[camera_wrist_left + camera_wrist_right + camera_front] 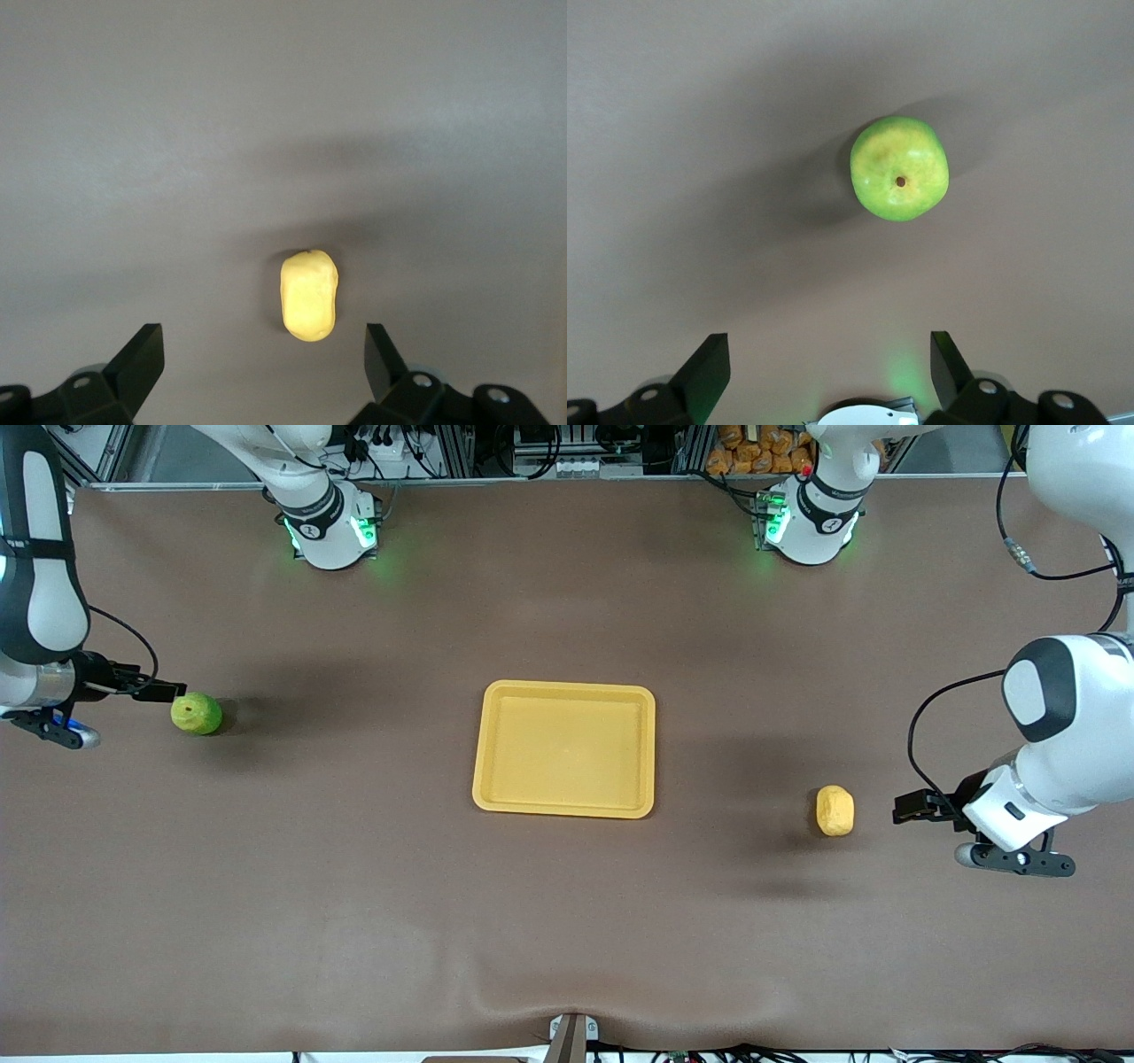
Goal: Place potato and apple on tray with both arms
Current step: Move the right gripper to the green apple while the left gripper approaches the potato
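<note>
My left gripper needs to move to the yellow potato next and then close around the potato's middle [835,811] [308,296], setting its fingers against the long sides.
The yellow-orange tray [496,779] lies flat mid-table with nothing on it. A lumpy yellow potato [834,810] rests on the brown cloth toward the left arm's end. My left gripper [905,808] hovers beside it, open and holding nothing; in the left wrist view the potato [309,295] lies just ahead of the spread fingers [142,359]. The green apple [196,714] sits toward the right arm's end. My right gripper [170,689] hangs open next to it, and the right wrist view shows the apple [899,168], stem dimple up, well ahead of the gripper [830,370].
The brown cloth [354,903] covers the whole table, with a ripple at its front edge by a small clamp [571,1036]. The two arm bases [332,527] [806,522] glow green along the back edge. Cables and shelves lie past that edge.
</note>
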Available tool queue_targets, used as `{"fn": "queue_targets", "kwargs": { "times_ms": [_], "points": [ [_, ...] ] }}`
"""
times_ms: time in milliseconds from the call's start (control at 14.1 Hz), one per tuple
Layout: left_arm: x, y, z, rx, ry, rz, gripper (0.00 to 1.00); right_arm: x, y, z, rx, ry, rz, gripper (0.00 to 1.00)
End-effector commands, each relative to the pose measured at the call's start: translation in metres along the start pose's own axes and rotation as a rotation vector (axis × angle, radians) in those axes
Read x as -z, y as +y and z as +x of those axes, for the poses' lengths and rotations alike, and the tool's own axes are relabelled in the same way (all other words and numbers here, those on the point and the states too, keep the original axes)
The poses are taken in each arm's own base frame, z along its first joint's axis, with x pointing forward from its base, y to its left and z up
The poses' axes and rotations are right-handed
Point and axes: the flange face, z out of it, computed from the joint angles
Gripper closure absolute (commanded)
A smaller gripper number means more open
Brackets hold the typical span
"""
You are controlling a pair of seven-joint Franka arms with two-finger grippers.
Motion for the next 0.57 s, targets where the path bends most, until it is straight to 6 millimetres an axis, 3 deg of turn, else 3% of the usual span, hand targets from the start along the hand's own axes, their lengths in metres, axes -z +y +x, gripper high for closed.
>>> {"fn": "queue_targets", "kwargs": {
  "times_ms": [0,284,496],
  "points": [
    [-0.028,0.000,0.001,-0.012,-0.047,-0.012,0.00,-0.010,0.005,0.008,-0.001,0.007,-0.004,0.00],
    [-0.059,0.016,-0.001,-0.073,-0.122,0.031,0.00,-0.036,0.020,0.030,-0.029,0.033,0.004,0.00],
    [-0.088,0.017,-0.004,-0.076,-0.167,0.020,0.00,-0.050,0.026,0.041,-0.032,0.050,-0.008,0.00]
  ]
}}
